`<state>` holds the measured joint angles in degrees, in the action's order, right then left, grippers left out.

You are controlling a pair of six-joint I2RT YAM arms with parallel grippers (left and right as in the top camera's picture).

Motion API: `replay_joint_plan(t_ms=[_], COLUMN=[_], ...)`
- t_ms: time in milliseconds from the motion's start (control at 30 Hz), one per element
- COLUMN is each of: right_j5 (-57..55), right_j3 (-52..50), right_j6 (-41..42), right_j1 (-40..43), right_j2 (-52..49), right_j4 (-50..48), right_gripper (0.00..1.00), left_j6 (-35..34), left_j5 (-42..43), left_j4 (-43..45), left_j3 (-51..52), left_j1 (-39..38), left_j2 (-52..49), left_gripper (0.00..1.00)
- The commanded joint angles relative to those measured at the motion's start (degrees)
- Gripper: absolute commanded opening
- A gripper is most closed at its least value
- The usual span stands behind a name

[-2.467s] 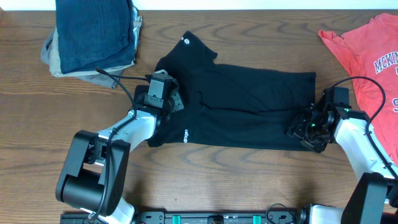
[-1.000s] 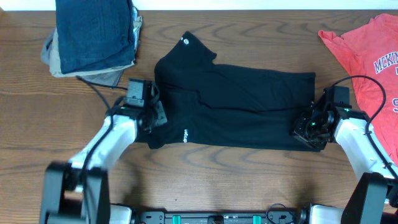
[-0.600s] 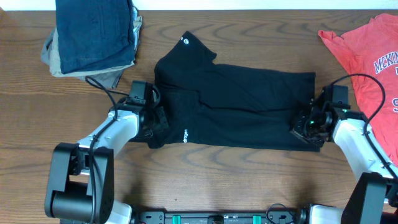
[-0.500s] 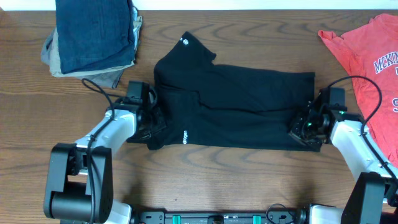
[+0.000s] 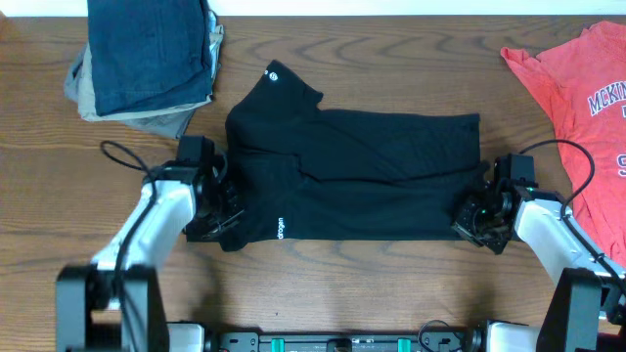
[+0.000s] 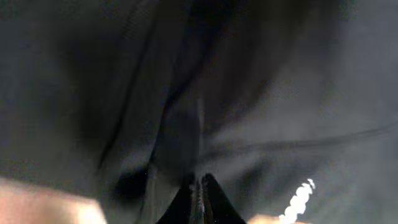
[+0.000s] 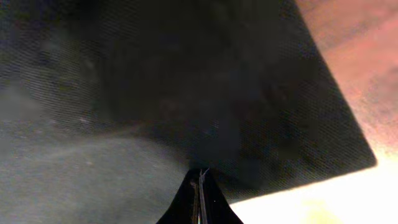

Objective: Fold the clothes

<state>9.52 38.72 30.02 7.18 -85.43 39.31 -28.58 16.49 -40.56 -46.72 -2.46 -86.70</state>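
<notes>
The black T-shirt's far white-logo corner juts past its back edge, so next I open my left gripper at the T-shirt's front and take (image 5: pixel 260 90) that corner.
A black T-shirt (image 5: pixel 352 176) lies spread flat and sideways across the middle of the table, with small white lettering (image 5: pixel 282 228) near its front left edge. My left gripper (image 5: pixel 223 213) is shut on the shirt's front left corner. In the left wrist view, black cloth (image 6: pixel 261 93) fills the frame ahead of the pinched left gripper (image 6: pixel 199 185). My right gripper (image 5: pixel 471 217) is shut on the front right corner. The right wrist view shows the right gripper (image 7: pixel 200 177) closed on the black fabric (image 7: pixel 155 81) near its edge. A coral-red shirt (image 5: pixel 577 78) lies at the far right.
A stack of folded blue jeans (image 5: pixel 152 49) on grey cloth (image 5: pixel 93 93) sits at the back left. Cables loop off both arms: left cable (image 5: pixel 122 152), right cable (image 5: pixel 577 161). Bare wooden table (image 5: pixel 342 284) runs along the front.
Both grippers closed on the black shirt's front corners. The shirt then slid to the left with them, and the left arm drew left and toward the front edge.
</notes>
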Motion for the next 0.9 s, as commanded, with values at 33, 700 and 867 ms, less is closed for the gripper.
replay_joint_plan(t_ms=[33, 700, 867], right_j5=[-1.38, 14.23, 13.16], right_j3=[-0.15, 5.68, 5.68], right_j6=[1.84, -9.35, -9.44], right_j1=[1.33, 3.82, 0.35], right_j2=[0.79, 11.23, 9.92], right_j4=[2.19, 4.02, 0.9], right_gripper=[0.01, 0.11, 0.13], left_j6=[-0.7, 1.36, 3.06], left_j5=[-0.85, -0.81, -0.46], left_j4=[-4.5, -1.38, 2.89], left_j3=[0.42, 0.42, 0.42], left_j1=[0.24, 0.24, 0.24], left_j2=[8.63, 26.53, 16.63], left_gripper=[0.06, 0.06, 0.06])
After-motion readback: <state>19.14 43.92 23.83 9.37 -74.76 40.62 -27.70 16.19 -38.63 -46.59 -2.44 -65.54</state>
